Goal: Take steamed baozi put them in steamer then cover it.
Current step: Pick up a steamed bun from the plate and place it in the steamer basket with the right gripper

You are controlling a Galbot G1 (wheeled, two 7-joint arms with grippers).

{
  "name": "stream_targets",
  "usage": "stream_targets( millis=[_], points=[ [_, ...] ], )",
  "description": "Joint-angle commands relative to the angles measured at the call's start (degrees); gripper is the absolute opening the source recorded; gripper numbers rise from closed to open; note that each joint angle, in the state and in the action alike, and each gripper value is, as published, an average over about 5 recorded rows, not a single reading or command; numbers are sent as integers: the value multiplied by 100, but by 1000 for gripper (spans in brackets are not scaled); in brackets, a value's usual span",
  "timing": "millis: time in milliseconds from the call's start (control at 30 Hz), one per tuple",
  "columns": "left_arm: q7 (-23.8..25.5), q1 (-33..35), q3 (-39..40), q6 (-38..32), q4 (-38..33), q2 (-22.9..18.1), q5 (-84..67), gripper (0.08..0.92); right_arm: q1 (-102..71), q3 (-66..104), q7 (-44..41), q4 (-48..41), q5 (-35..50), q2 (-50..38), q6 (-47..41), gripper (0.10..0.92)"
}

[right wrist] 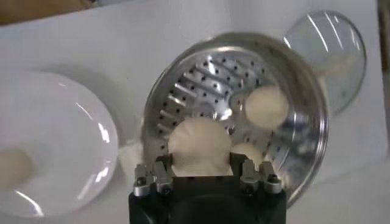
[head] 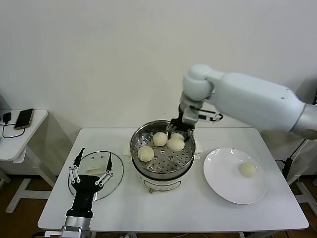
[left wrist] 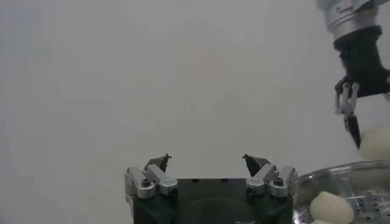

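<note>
The robot's right gripper should put the baozi down on the bare front part of the steamer's perforated tray (head: 168, 163) (right wrist: 206, 100).
The steamer (head: 168, 160) stands mid-table with its perforated tray showing. Two baozi (head: 159, 139) (head: 145, 153) lie on the tray. My right gripper (head: 177, 136) is shut on a third baozi (right wrist: 200, 145), holding it just over the tray's back right; I cannot tell whether it touches. A fourth baozi (head: 247, 169) rests on the white plate (head: 228, 181). The glass cover (head: 115, 181) lies flat to the steamer's left. My left gripper (head: 94, 161) hovers above the cover, open and holding nothing (left wrist: 207, 161).
A low side table (head: 34, 130) with a phone (head: 24, 119) stands off to the left. The plate sits to the right of the steamer, near the table's right edge. A white wall is close behind.
</note>
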Motion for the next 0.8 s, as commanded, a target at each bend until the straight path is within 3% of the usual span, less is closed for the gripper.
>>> stream_targets(
  millis=[33,800],
  points=[
    [-5,-2,-3,-16,11,-3,-18,823,-450,-142,113,210,-890,513,991,653],
    [-40,-28,-43,-41,18,-25,-63,823,-834,-126,107,96,-1379,573,1191,653]
  ],
)
